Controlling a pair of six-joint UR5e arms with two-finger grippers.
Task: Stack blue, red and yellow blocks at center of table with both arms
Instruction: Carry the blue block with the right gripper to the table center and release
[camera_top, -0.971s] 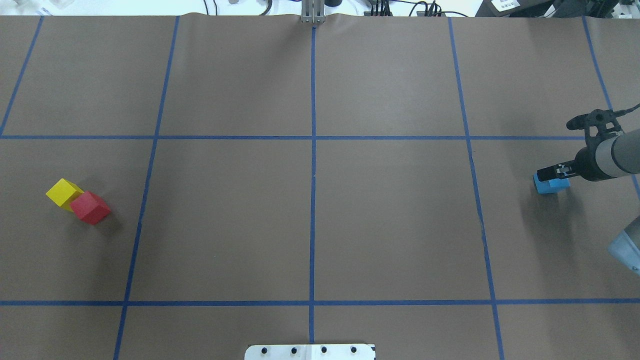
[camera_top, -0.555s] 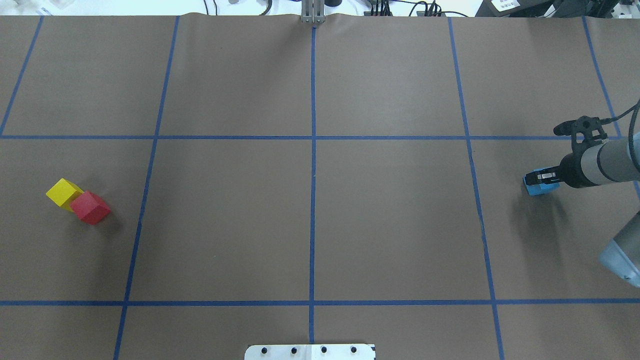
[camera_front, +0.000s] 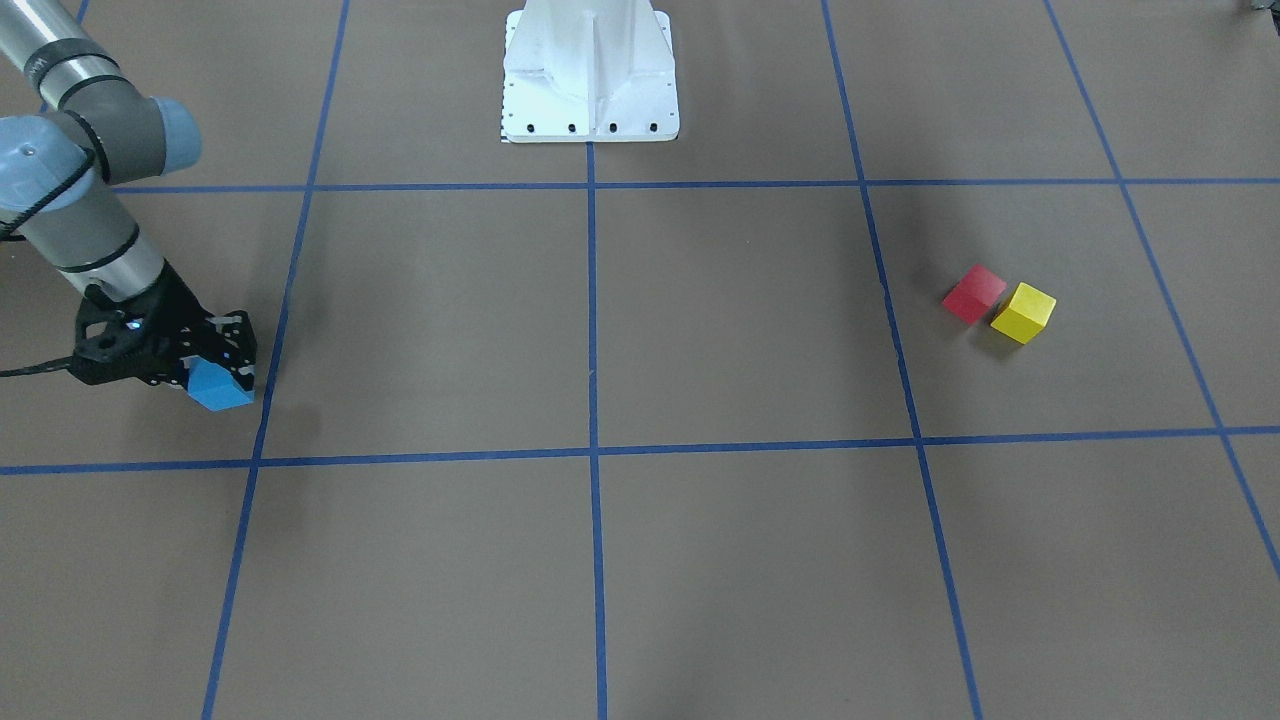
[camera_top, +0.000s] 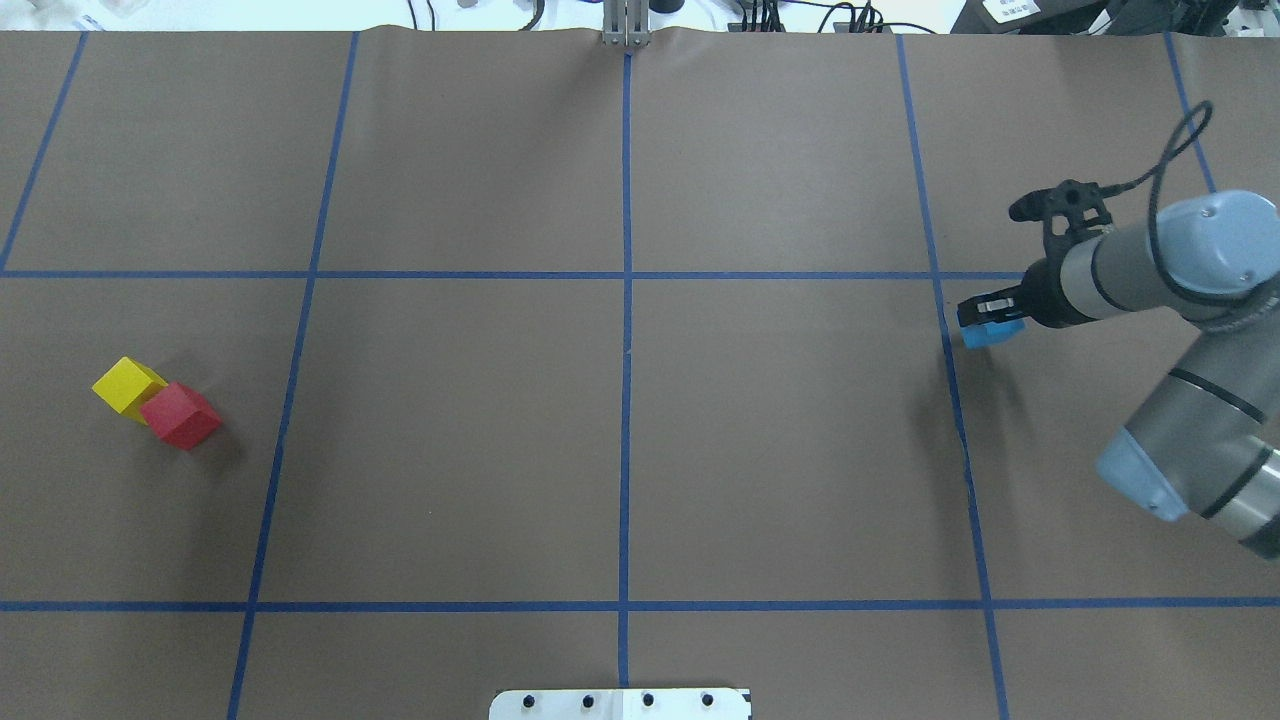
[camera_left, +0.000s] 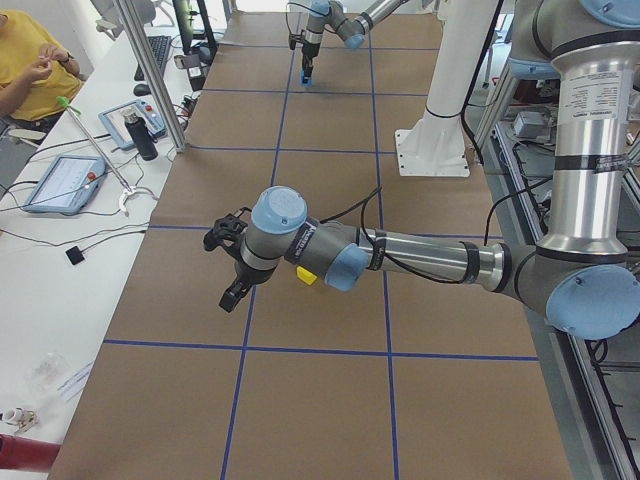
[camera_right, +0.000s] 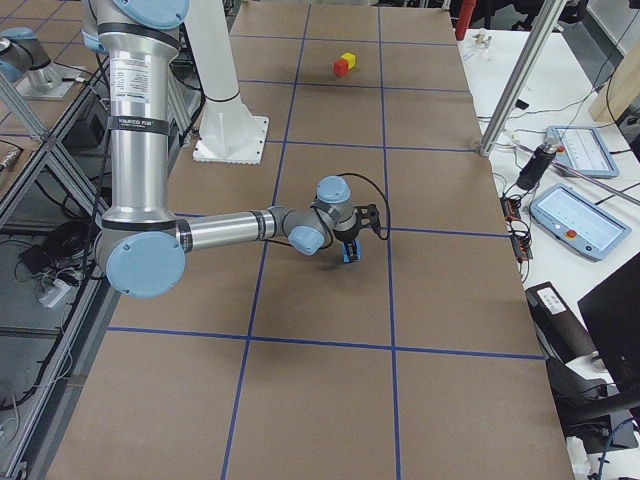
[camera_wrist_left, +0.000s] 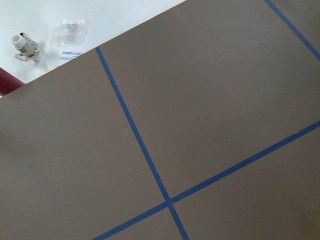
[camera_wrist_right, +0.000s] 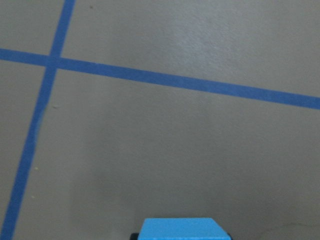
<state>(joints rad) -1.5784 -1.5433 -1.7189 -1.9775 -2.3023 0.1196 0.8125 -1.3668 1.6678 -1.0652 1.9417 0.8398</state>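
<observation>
Next, my right gripper puts the blue block down on the middle tape line (camera_front: 585, 382), between the white robot base and the crossing.
My right gripper (camera_top: 985, 318) is shut on the blue block (camera_top: 990, 335) and holds it just above the table, right of centre in the overhead view. The block also shows in the front view (camera_front: 220, 388), the exterior right view (camera_right: 349, 256) and at the bottom of the right wrist view (camera_wrist_right: 182, 229). The red block (camera_top: 180, 415) and yellow block (camera_top: 128, 386) touch each other at the far left. My left gripper (camera_left: 232, 297) shows only in the exterior left view, raised well above the table; I cannot tell whether it is open.
Blue tape lines divide the brown table into squares. The white robot base (camera_front: 590, 70) stands at the near middle edge. A white side bench with tablets (camera_right: 570, 215) and an operator (camera_left: 30, 60) lies beyond the far edge.
My right gripper has carried the blue block leftward toward the table's middle and slightly farther from the robot. The red and yellow blocks have not moved.
</observation>
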